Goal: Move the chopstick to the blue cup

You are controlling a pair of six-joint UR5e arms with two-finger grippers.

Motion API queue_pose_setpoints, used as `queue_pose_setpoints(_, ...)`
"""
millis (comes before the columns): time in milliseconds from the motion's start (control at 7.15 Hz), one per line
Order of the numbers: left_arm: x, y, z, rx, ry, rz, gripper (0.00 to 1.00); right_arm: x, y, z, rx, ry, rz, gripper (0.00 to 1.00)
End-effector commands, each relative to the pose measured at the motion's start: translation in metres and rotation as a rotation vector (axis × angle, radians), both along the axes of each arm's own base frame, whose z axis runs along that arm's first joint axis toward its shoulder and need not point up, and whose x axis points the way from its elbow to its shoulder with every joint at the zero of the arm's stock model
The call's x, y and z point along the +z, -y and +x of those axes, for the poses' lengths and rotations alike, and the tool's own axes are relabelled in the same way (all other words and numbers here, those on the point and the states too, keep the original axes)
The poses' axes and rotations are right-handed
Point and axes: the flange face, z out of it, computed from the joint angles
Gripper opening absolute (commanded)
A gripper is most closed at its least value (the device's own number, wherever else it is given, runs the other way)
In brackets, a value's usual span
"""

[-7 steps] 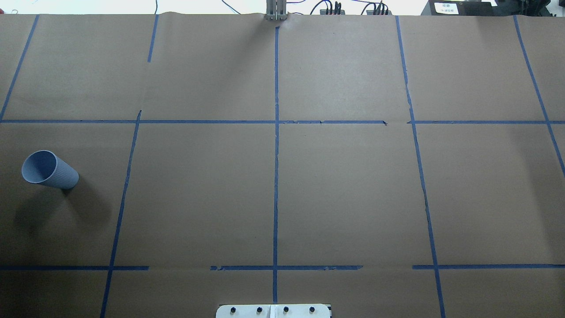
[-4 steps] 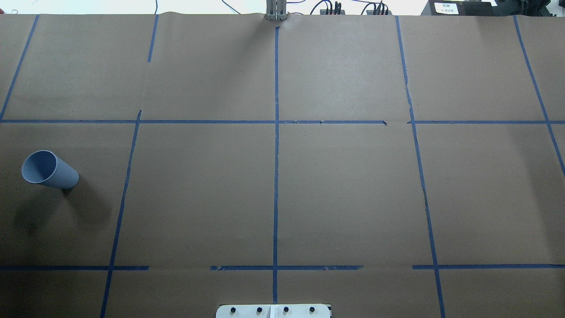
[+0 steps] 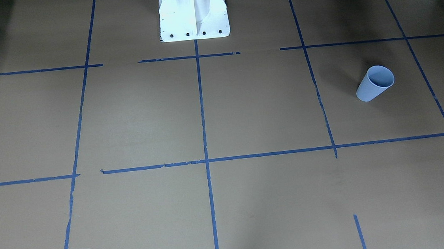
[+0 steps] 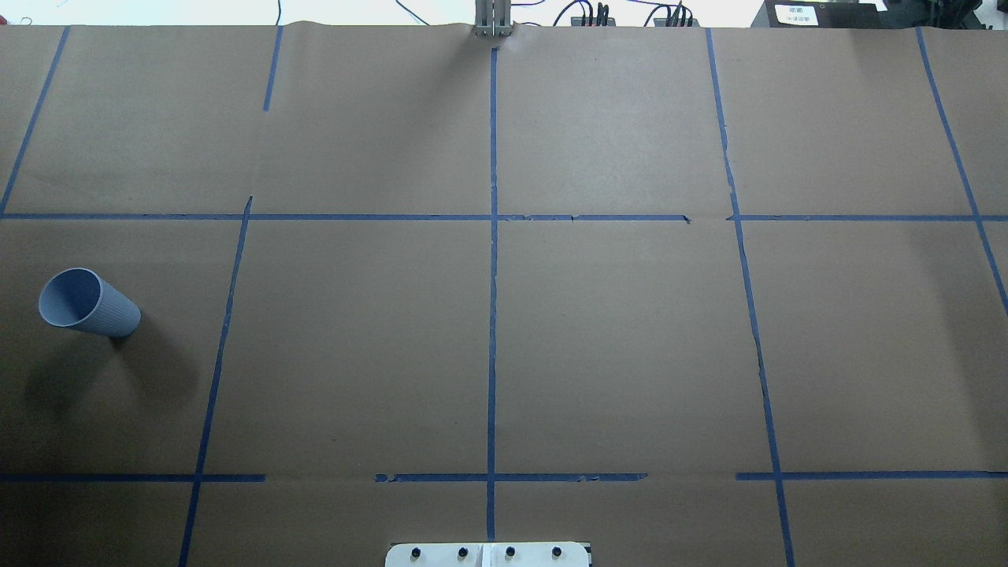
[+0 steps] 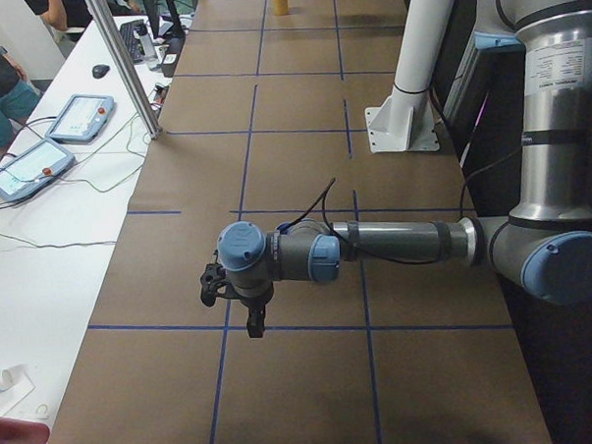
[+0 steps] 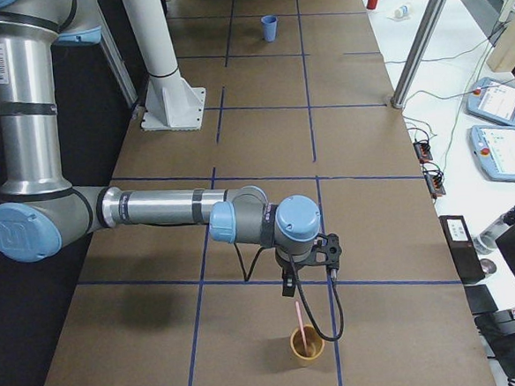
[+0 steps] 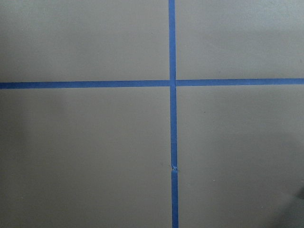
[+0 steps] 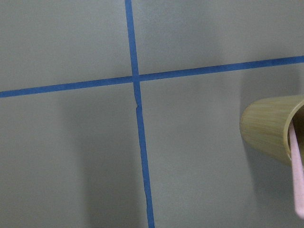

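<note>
My left gripper is to go to the blue cup next and take hold of the cup's near-side rim (image 3: 384,66).
The blue cup (image 4: 88,304) stands upright at the table's left side, seen also in the front-facing view (image 3: 375,83) and far off in the exterior right view (image 6: 269,27). A pale pink chopstick (image 6: 298,317) stands in a tan bamboo cup (image 6: 306,345) at the table's right end; both show at the right edge of the right wrist view, the chopstick (image 8: 297,173) in the cup (image 8: 266,129). My right gripper (image 6: 309,273) hangs just above and behind that cup; I cannot tell if it is open. My left gripper (image 5: 231,305) hovers over bare paper; I cannot tell its state.
Brown paper with blue tape lines (image 4: 492,260) covers the table. The white robot base (image 3: 194,20) stands at the near edge. A side table with tablets (image 6: 501,136) and cables runs along the far side, with a metal post (image 5: 122,67).
</note>
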Motion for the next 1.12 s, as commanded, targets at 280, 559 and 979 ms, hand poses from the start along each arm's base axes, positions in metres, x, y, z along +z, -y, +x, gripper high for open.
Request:
queue_pose_setpoints(280,-0.11,-0.014,0.05,-0.031,-0.03,0.069,1.0,-0.003,0.002,0.0,0.0,0.001,0.006,1.0)
queue_pose_setpoints(559,-0.148,-0.022,0.121,-0.021,-0.058,0.005,1.0,-0.006,0.005,0.0,0.0,0.001,0.014,1.0)
queue_pose_setpoints(979,-0.135,-0.038,0.188,-0.043,-0.017,-0.016,1.0,-0.009,0.007,0.0,0.0,-0.001,0.021,1.0)
